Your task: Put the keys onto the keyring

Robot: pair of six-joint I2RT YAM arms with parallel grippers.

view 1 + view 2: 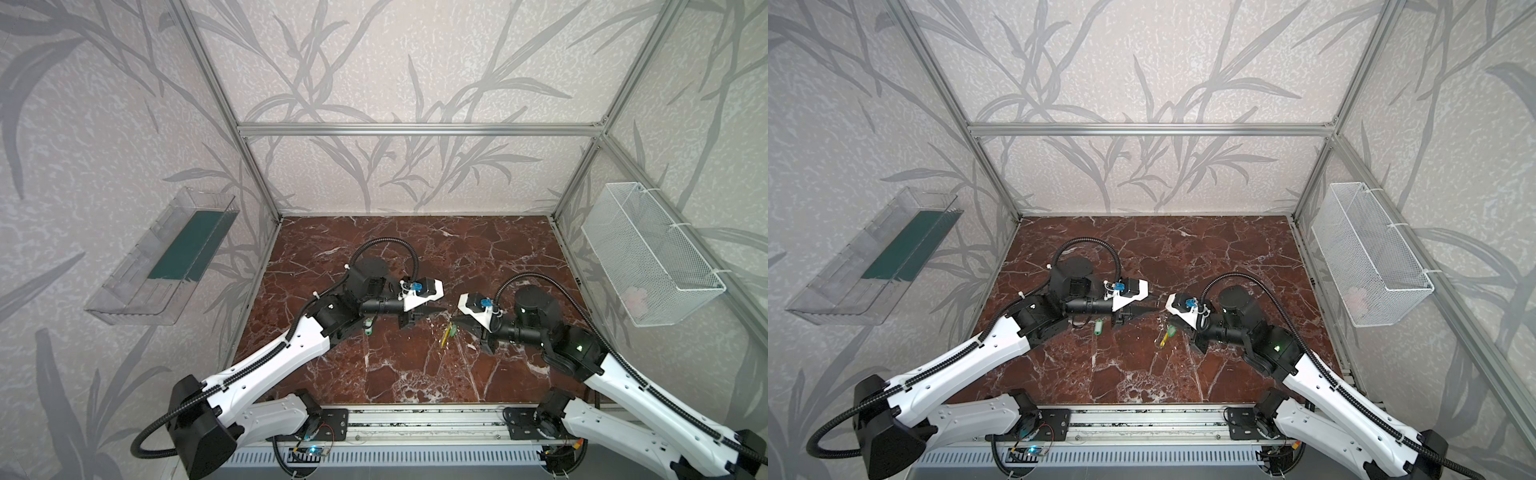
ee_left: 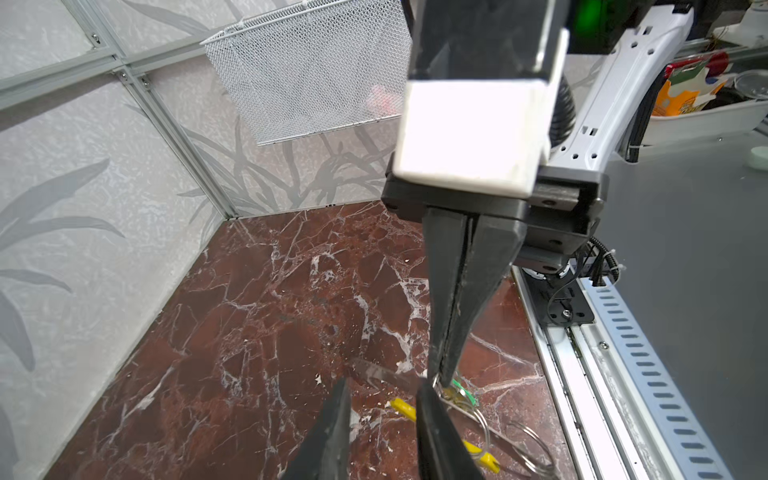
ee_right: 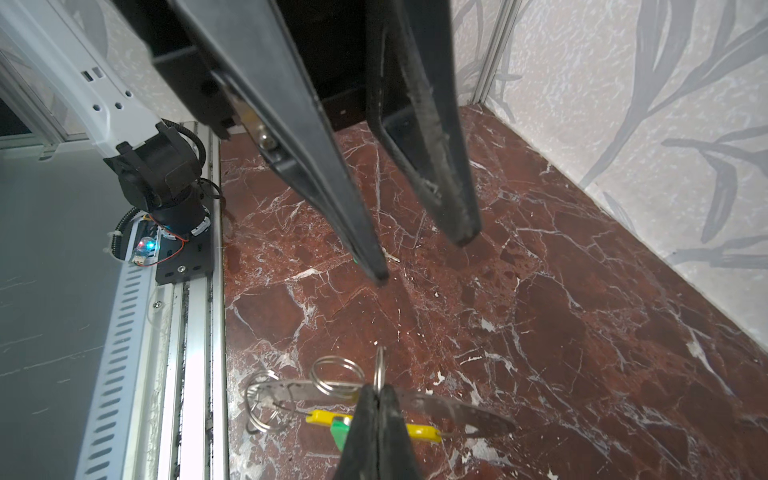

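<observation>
The wire ring in the robot's right gripper sits outside the left gripper's fingers, so next the left gripper moves them toward the rail and closes on the ring's free edge [image 3: 380, 352].
The keyring [image 3: 465, 411], a flat grey band with a yellow sleeve [image 3: 422, 431], hangs from my right gripper above the marble, with loose wire rings [image 3: 334, 376] on it. One key's green tag [image 3: 341, 428] lies against the sleeve. My right gripper [image 3: 378, 388] is shut on a small upright wire ring [image 3: 379, 368] just above the band. My left gripper [image 2: 383, 382] stands open and empty, its fingertips close above the band's far end. Another of the keys [image 1: 1098, 326], green-tagged, lies under the left arm's wrist. In a top view the grippers [image 1: 440, 311] [image 1: 454, 321] nearly meet.
A white mesh basket [image 1: 652, 257] hangs on the right wall and a clear plastic tray [image 1: 166, 257] on the left wall. An aluminium rail [image 1: 415, 419] runs along the table's front edge. Frame posts stand at the back corners.
</observation>
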